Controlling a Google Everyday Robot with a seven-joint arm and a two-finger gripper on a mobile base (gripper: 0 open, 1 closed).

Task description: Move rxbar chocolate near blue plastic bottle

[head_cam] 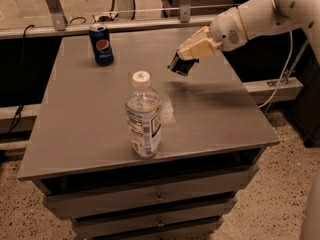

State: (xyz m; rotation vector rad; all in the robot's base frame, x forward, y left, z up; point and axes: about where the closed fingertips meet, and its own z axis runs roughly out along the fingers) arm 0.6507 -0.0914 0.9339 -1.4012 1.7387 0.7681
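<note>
The robot's gripper should release the rxbar chocolate on the grey table (174,112), close beside the plastic bottle, toward the robot's arm.
The plastic bottle (144,115) is clear with a white cap and a white-and-blue label. It stands upright near the front middle of the grey table (90,129). My gripper (184,60) hangs above the table's back right part, shut on the rxbar chocolate (180,64), a small black-wrapped bar. The bar is lifted off the table, behind and to the right of the bottle.
A blue Pepsi can (101,44) stands at the table's back left. A metal rail (125,25) runs behind the table. Drawers (155,196) sit under the tabletop. Speckled floor lies to the right.
</note>
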